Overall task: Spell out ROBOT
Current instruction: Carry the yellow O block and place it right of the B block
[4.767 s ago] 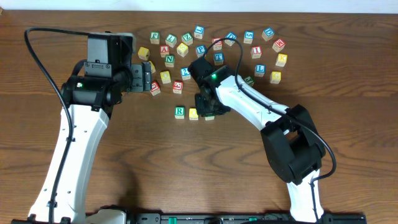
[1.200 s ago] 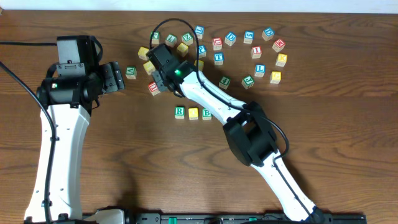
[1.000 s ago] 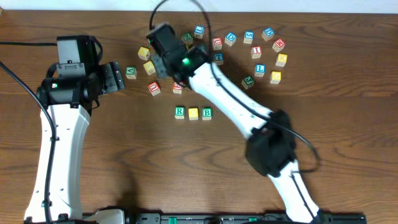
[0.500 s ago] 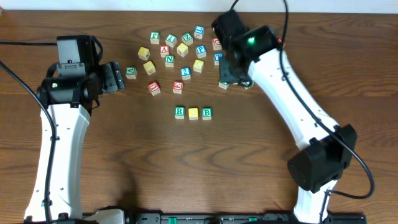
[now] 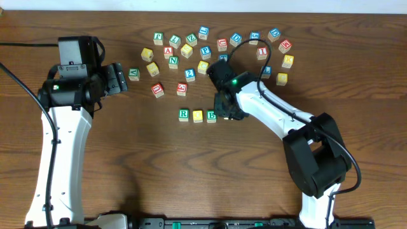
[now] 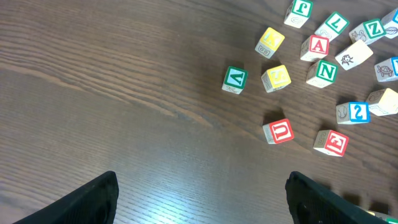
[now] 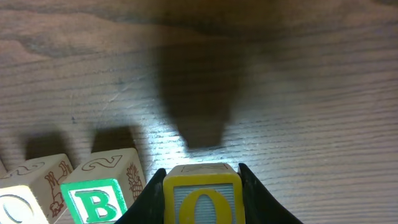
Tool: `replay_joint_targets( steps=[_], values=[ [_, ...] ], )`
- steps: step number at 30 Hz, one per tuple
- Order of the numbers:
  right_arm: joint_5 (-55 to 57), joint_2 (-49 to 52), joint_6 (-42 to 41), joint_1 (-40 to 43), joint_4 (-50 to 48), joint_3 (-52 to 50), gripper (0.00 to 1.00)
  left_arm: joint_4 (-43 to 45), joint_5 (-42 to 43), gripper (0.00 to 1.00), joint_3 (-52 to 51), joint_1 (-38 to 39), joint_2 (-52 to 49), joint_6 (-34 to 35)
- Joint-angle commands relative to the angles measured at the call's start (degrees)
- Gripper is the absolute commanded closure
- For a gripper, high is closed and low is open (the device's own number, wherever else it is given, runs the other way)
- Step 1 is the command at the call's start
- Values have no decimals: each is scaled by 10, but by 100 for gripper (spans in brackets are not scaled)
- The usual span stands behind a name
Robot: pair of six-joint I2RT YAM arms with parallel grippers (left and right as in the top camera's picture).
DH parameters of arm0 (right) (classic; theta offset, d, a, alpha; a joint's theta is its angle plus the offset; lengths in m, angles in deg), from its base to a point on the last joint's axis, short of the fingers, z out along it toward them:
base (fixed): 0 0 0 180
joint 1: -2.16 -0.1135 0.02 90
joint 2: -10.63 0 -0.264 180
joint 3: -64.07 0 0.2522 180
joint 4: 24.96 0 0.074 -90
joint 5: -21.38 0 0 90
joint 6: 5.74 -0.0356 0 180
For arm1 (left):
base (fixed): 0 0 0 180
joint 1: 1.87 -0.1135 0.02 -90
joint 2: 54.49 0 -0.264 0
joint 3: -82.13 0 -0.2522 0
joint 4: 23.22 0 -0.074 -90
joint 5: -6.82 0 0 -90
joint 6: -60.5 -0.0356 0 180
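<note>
Next, my right gripper lets go of the yellow O block on the wood [image 5: 223,117] [image 7: 172,197] close beside the green B block, to extend the row.
A row of blocks lies mid-table: a green R block [image 5: 184,114], a yellow block [image 5: 198,116] and a green B block [image 5: 211,116]. My right gripper [image 5: 226,112] is shut on a yellow O block [image 7: 201,194] just right of the green B block [image 7: 99,194], low over the wood. My left gripper [image 6: 202,199] is open and empty over bare table at the left, near a green V block [image 6: 235,79]. Loose letter blocks [image 5: 203,51] are scattered at the back.
A red U block [image 6: 277,130] and a red block [image 6: 331,142] lie between the left gripper and the row. Blocks at the right back include a yellow one [image 5: 282,78]. The table's far edge [image 5: 203,7] runs along the top.
My right arm swept from the left part of the block pile to the right part, then came down to the row's right end with the O block. The left arm moved a little to the left.
</note>
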Motion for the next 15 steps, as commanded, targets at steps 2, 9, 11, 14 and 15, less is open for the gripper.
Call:
replay_joint_targets(
  steps=[2, 9, 11, 14, 15],
  values=[
    [-1, 12, -12, -9, -18, -3, 82, 1, -4, 15, 4, -3, 0, 16],
    [-1, 18, -12, -9, -19, -3, 68, 1, -4, 15, 4, -3, 0, 16],
    [-1, 18, -10, -9, -19, -3, 62, 1, -4, 15, 4, -3, 0, 16],
    [-1, 18, -10, -9, -21, -3, 64, 1, -4, 15, 4, -3, 0, 16],
    [-4, 18, -10, -9, -22, -3, 65, 1, -4, 15, 4, -3, 0, 16]
  ],
)
